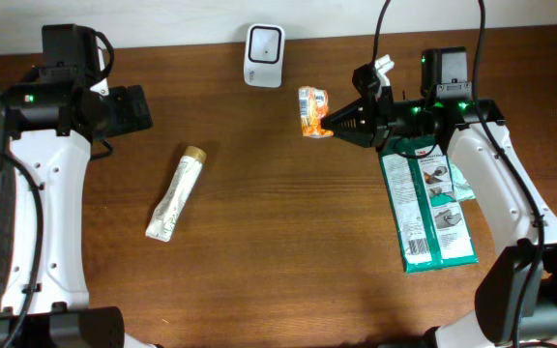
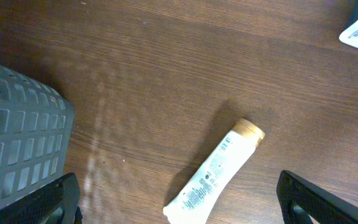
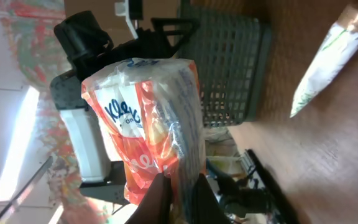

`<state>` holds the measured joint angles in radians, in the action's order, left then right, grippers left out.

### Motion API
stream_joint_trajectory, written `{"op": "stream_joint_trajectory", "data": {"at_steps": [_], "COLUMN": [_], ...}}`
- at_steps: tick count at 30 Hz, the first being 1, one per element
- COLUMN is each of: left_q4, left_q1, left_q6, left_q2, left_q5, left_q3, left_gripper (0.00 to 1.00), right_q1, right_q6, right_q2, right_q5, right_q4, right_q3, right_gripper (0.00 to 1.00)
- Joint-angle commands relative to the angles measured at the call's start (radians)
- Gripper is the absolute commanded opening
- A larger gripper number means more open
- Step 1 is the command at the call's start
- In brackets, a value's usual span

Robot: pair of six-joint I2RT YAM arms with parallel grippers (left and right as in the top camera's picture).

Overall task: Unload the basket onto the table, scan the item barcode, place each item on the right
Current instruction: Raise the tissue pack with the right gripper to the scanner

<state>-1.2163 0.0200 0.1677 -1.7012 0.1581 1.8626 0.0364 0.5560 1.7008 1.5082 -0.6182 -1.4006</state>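
The robot's right gripper should put the tissue pack, now hanging beside the white barcode scanner, down against the green flat package's edge (image 1: 390,235) facing the white tube.
The item, an orange and white tissue pack (image 1: 312,111), hangs above the table just right of the white barcode scanner (image 1: 264,56). My right gripper (image 1: 331,124) is shut on the pack's right end. In the right wrist view the pack (image 3: 148,118) fills the middle, pinched at its lower edge between the dark fingers of the right gripper (image 3: 179,190). A barcode shows on the pack's upper face. My left gripper (image 1: 135,108) stands open at the far left, with nothing between its wide-apart fingertips (image 2: 48,202).
A white tube with a tan cap (image 1: 175,193) lies left of centre, also under the left wrist as the tube (image 2: 216,171). A green flat package (image 1: 425,203) lies under the right arm. A grey mesh basket (image 2: 17,137) sits at the left edge.
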Motion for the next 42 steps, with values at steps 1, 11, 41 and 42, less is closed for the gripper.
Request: {"op": "stream_joint_trajectory", "data": {"at_steps": [1, 11, 41, 42], "left_q4": [-0.001, -0.001, -0.001, -0.001], "left_q1": [0.003, 0.003, 0.003, 0.003], "left_q6": [-0.005, -0.005, -0.005, -0.005], "left_q2": [-0.001, -0.001, -0.001, -0.001], "left_q5": [0.007, 0.007, 0.007, 0.007], "left_q3": [0.001, 0.001, 0.001, 0.001], "left_gripper": [0.99, 0.99, 0.99, 0.99], "right_q1": [0.059, 0.292, 0.468, 0.468], "right_q6": [-0.055, -0.205, -1.536, -1.536], "right_q2": [-0.015, 0.072, 0.843, 0.843], "right_q5": [-0.182, -1.031, -2.017, -2.017], "right_q4": [-0.019, -0.372, 0.687, 0.695], "right_q3": [-0.008, -0.292, -0.697, -0.697], "right_gripper": [0.04, 0.04, 0.04, 0.04]}}
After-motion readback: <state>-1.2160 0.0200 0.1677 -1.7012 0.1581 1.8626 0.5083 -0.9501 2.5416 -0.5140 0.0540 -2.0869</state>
